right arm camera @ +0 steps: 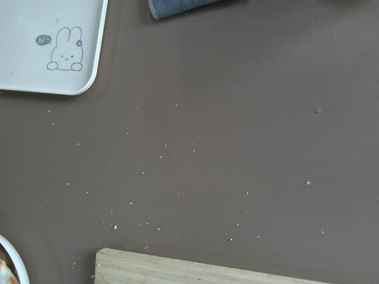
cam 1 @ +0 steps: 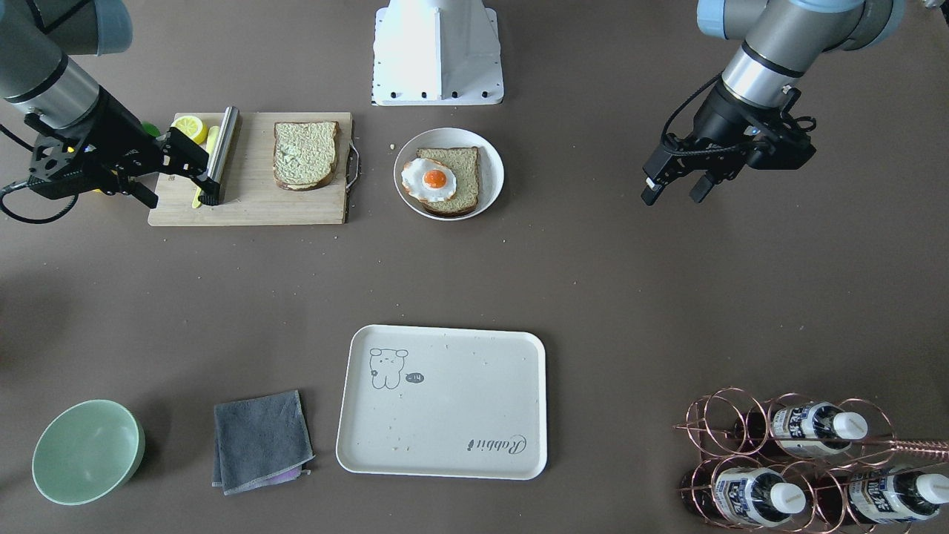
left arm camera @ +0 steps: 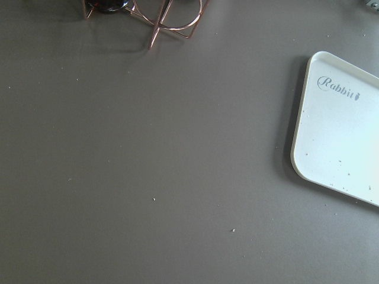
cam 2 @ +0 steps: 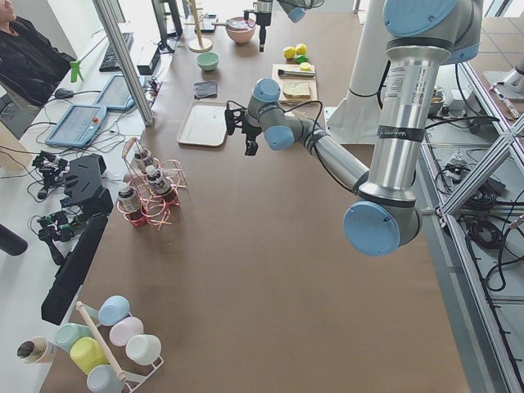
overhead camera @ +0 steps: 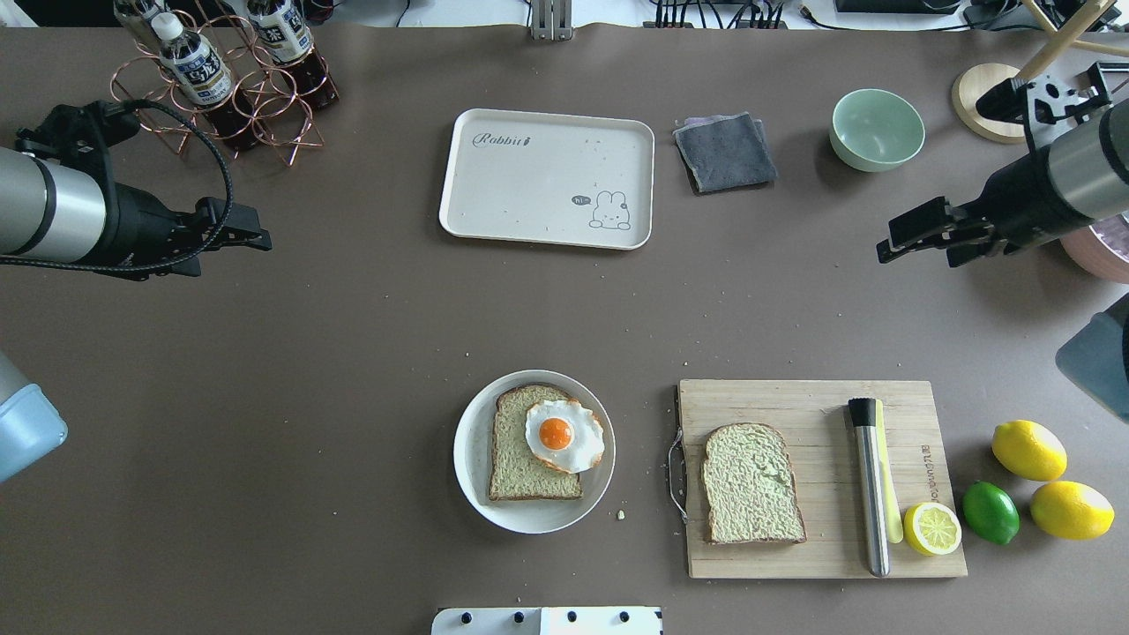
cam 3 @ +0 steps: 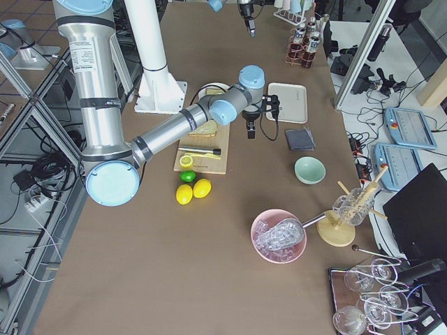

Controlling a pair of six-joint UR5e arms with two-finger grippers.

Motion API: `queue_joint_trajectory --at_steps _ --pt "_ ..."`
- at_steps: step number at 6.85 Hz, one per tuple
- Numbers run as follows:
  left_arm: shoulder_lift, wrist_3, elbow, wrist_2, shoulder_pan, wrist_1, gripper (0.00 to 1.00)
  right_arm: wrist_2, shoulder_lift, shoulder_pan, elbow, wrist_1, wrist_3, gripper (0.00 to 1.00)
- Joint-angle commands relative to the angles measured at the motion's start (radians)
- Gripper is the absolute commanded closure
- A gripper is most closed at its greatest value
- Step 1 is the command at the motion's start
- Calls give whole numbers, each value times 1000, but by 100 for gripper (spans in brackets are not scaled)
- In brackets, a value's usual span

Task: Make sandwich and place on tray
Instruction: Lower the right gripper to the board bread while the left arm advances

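Note:
My right gripper grabs next the knife-side edge [cam 1: 277, 159] of the bread slice lying on the wooden cutting board.
One bread slice [overhead camera: 516, 459] lies on a round white plate [overhead camera: 467, 459] with the fried egg [overhead camera: 564, 435] on top of it. The other slice [overhead camera: 751, 485] lies on the wooden cutting board [overhead camera: 794, 406]. The cream tray [overhead camera: 547, 176] is bare at the table's far side; its corners show in the left wrist view [left arm camera: 343, 130] and the right wrist view [right arm camera: 47, 47]. My left gripper [overhead camera: 256, 231] hovers open and empty at the table's left, away from everything. My right gripper [overhead camera: 895, 236] hovers open and empty at the right, beyond the board.
A steel muddler [overhead camera: 869, 485] and a lemon half [overhead camera: 932, 527] lie on the board. Two lemons [overhead camera: 1028, 450] and a lime [overhead camera: 990, 511] lie to its right. A grey cloth [overhead camera: 725, 152] and a green bowl [overhead camera: 877, 128] sit right of the tray. A copper bottle rack [overhead camera: 220, 79] stands far left.

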Motion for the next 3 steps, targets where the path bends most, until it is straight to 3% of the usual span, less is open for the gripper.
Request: queue_joint_trajectory --at_steps 1,3 --pt "0 -8 -5 2 4 3 2 -124 -12 -188 3 59 106 0" --pt "-3 -8 -4 2 2 4 3 -135 -40 -265 2 126 133 1"
